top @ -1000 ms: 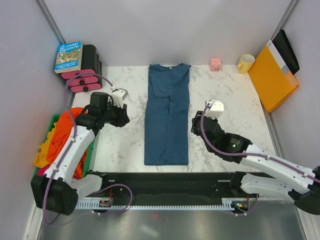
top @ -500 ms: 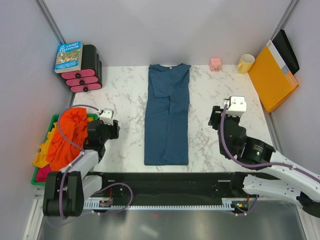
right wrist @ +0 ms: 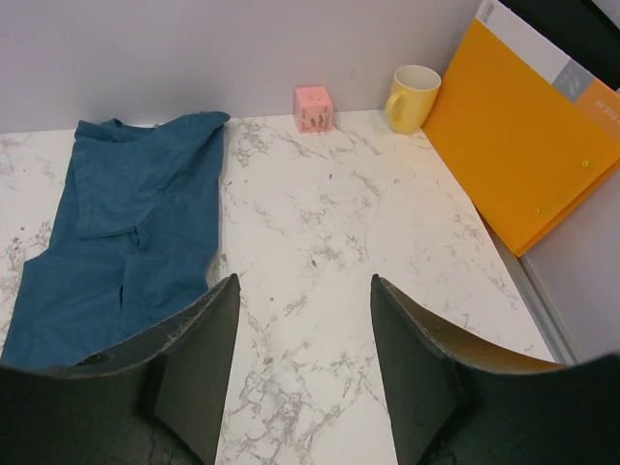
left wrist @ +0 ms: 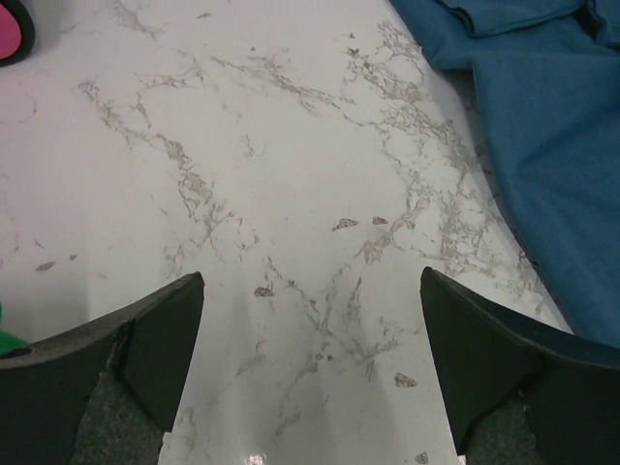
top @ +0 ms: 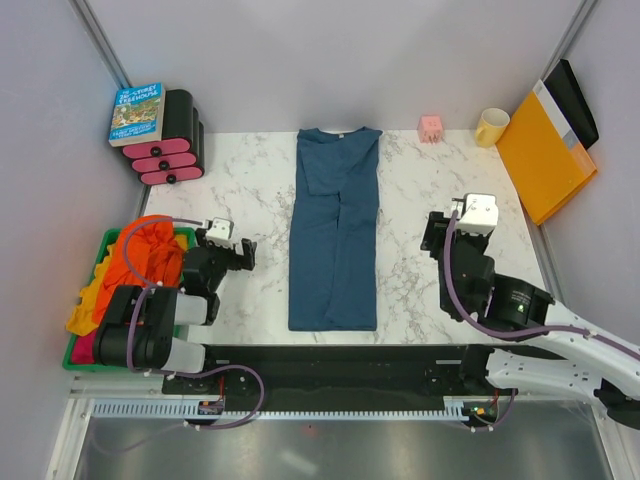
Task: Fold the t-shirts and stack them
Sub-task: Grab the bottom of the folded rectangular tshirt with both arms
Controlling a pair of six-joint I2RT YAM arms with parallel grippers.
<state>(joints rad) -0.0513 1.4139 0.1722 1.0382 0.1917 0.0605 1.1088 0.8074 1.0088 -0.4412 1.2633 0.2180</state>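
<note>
I need to close my left gripper on the bottom hem's corner (top: pixel 291 328) of the dark teal-blue t-shirt, on the side toward the green bin.
A dark teal-blue t-shirt (top: pixel 335 240) lies mid-table as a long narrow strip, collar at the far end. It also shows in the left wrist view (left wrist: pixel 552 126) and the right wrist view (right wrist: pixel 136 232). Orange (top: pixel 150 250), yellow (top: pixel 82 310) and pink-red (top: pixel 85 345) t-shirts are heaped in a green bin (top: pixel 103 245) at the left edge. My left gripper (top: pixel 240 250) (left wrist: pixel 310 291) stands wide open over bare marble, left of the teal shirt. My right gripper (top: pixel 436 230) (right wrist: pixel 305 286) is open over bare marble to the shirt's right. Neither touches cloth.
A book (top: pixel 137 112) rests on black-and-pink drawers (top: pixel 170 150) at the back left. A pink cube (top: pixel 431 127) (right wrist: pixel 313 107) and a yellow mug (top: pixel 491 126) (right wrist: pixel 412 97) stand at the back right. An orange folder (top: pixel 545 155) (right wrist: pixel 523 145) leans on the right wall.
Both arms have drawn back from the teal shirt's sides, the left toward its base, the right outward. The left jaws have opened wide and the right jaws a little wider.
</note>
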